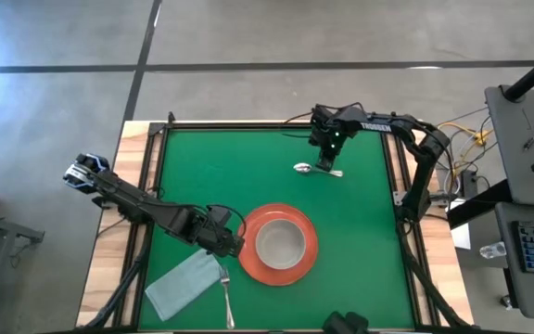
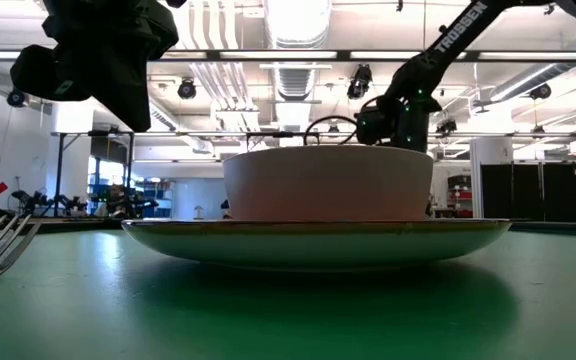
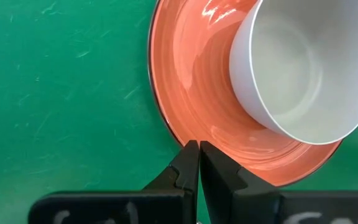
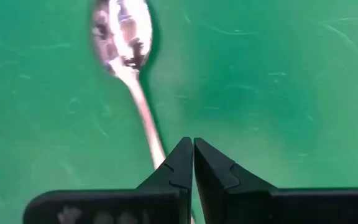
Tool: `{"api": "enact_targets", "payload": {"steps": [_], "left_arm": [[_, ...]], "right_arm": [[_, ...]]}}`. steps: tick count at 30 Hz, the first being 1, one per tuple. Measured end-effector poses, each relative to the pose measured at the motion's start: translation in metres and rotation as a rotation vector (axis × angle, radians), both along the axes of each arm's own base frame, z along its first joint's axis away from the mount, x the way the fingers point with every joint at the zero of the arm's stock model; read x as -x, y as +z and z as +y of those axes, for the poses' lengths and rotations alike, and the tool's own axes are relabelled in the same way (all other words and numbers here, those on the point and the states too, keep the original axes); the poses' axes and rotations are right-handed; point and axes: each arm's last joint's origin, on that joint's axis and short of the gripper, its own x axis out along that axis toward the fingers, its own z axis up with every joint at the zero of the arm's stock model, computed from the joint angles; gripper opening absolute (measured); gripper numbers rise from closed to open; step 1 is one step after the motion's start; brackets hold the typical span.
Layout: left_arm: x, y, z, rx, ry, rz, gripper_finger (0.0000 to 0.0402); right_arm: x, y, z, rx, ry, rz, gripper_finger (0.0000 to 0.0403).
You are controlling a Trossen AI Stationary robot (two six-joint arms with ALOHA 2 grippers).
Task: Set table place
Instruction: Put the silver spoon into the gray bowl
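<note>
I need to open my right gripper's shut fingers, as the spoon's handle slants under them, then turn them in line and grab the spoon by its neck (image 4: 128,74).
The orange-red plate (image 1: 248,264) lies on the green table (image 1: 360,269) near its near edge, and the grey bowl (image 1: 279,241) stands in it. My left gripper (image 1: 234,245) is shut and hovers just past the plate's left rim (image 3: 166,124); the low view shows the left gripper (image 2: 98,50) raised well above the tabletop. The silver spoon (image 1: 315,170) lies flat toward the far right. My right gripper (image 4: 192,143) is shut above the spoon's handle. The silver fork (image 1: 225,289) lies left of the plate by the near edge. My right gripper points down over the spoon's handle (image 4: 151,134), close to the spoon's bowl (image 4: 122,37). One finger (image 4: 173,168) hides the handle's end, so I cannot tell whether it touches. The spoon lies flat on the table.
A pale blue-green napkin (image 1: 182,283) lies at the near left corner, with the fork along its right edge. Open green surface stretches right of the plate and across the table's middle. The wooden border (image 1: 135,176) and black rails frame the top.
</note>
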Motion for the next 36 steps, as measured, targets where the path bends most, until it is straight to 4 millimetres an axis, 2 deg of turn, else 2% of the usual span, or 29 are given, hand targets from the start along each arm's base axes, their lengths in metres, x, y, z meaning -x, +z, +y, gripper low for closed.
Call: {"api": "enact_targets", "payload": {"steps": [6,14,19,26,33,36], "left_arm": [[-0.001,0.001,-0.001,0.004,0.002,-0.017,0.0],[-0.001,0.001,0.0,0.001,0.003,-0.017,0.0],[-0.001,0.001,0.0,0.002,0.003,-0.017,0.0],[-0.001,0.001,0.0,0.002,0.003,-0.017,0.0],[-0.001,0.001,0.0,0.002,0.003,-0.016,0.0],[-0.001,0.001,-0.001,0.003,0.003,-0.016,0.0]], "right_arm": [[-0.007,0.008,0.008,0.052,0.049,-0.021,0.0027],[-0.029,0.008,0.036,0.129,0.174,-0.007,0.0134],[-0.036,0.01,0.036,0.218,0.204,-0.031,0.0181],[-0.034,0.007,0.033,0.217,0.194,-0.025,0.0193],[-0.035,-0.02,0.033,0.155,0.204,0.042,0.0194],[-0.037,-0.022,0.032,0.161,0.202,0.034,0.0194]]}}
